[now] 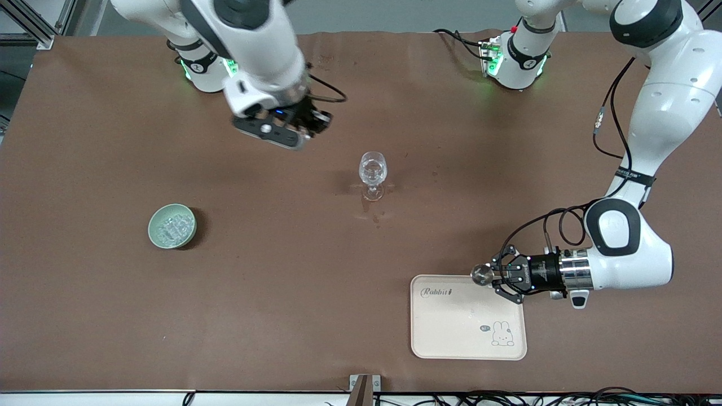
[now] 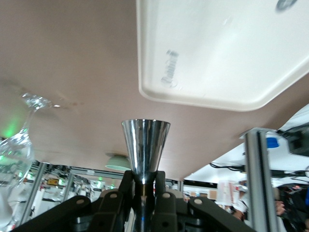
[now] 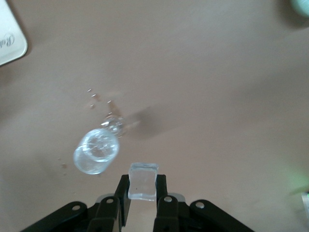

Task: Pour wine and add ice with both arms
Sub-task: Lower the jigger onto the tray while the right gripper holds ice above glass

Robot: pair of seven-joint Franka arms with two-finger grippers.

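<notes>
I need to use my left gripper to set the silvery jigger free on the cream tray (image 1: 490, 302) (image 2: 213, 7), at a spot just behind the rabbit print.
A clear stemmed glass (image 1: 373, 171) stands mid-table with colourless wine in it; it also shows in the right wrist view (image 3: 96, 151). My right gripper (image 1: 307, 127) hangs over the table beside the glass, toward the robots' bases, shut on an ice cube (image 3: 143, 181). My left gripper (image 1: 496, 276) is shut on the silvery jigger (image 1: 481, 274) at its waist (image 2: 145, 151), holding it upright over the edge of the cream tray (image 1: 468, 317). More ice chunks (image 1: 172, 226) lie in the pale green bowl (image 1: 155, 238).
The cream tray with a rabbit print lies near the front edge toward the left arm's end. A few wet drops (image 1: 375, 216) mark the brown table just in front of the glass. The green bowl sits toward the right arm's end.
</notes>
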